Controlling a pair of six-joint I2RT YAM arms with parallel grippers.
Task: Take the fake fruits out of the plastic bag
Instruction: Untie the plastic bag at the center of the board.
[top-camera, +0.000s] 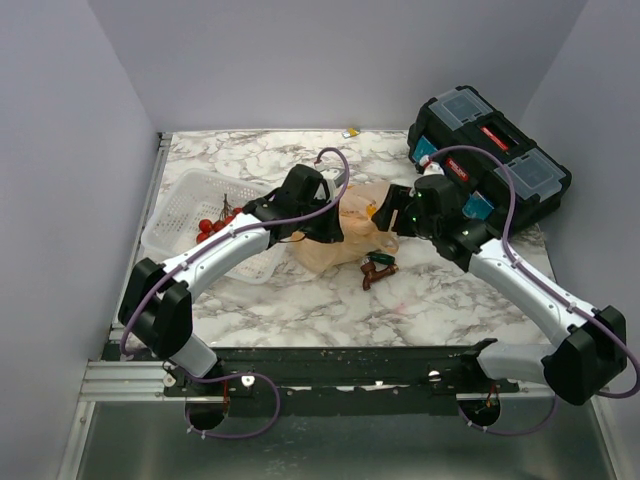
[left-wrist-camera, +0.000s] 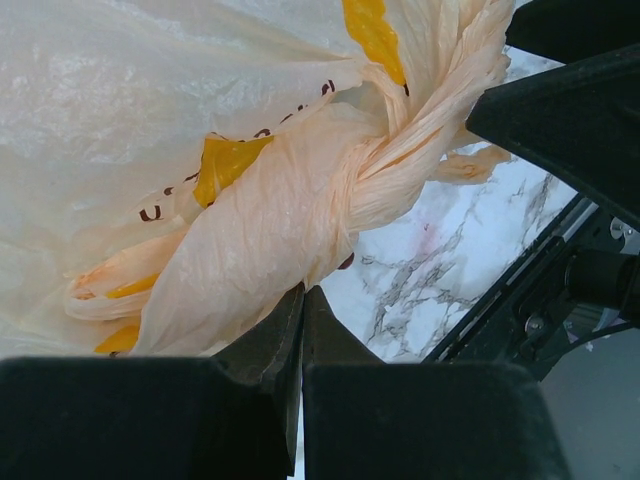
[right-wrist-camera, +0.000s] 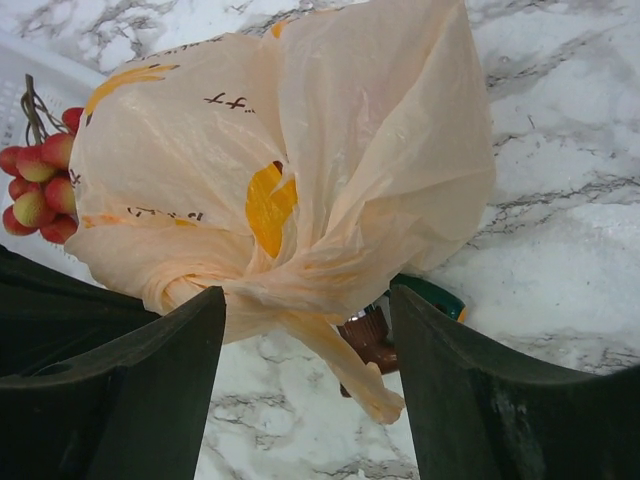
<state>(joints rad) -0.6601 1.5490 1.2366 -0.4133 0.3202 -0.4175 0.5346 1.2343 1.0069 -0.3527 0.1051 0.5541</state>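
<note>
I need to open my left gripper, as it pinches film beside the plastic bag's knot, and take the knot's twisted folds (left-wrist-camera: 378, 185) with it while my right gripper holds the other end.
The plastic bag (top-camera: 345, 240), peach-beige with yellow prints, sits mid-table with its handles twisted into a knot (left-wrist-camera: 380, 160). The fake fruits are in the white basket beside it. My left gripper (top-camera: 333, 222) is at the bag's left side. In the left wrist view its fingers (left-wrist-camera: 302, 295) are pressed together, with the bag's thin film running into the tips. My right gripper (top-camera: 387, 215) is at the bag's right side and stands open (right-wrist-camera: 307, 300). The bag's loose handle tail (right-wrist-camera: 350, 365) hangs between its fingers, apart from both.
A white mesh basket (top-camera: 185, 205) lies left of the bag, with a bunch of red-and-yellow berries (right-wrist-camera: 35, 185) near its middle. A black toolbox (top-camera: 490, 165) stands at the back right. A brown and green object (top-camera: 378, 268) lies just in front of the bag.
</note>
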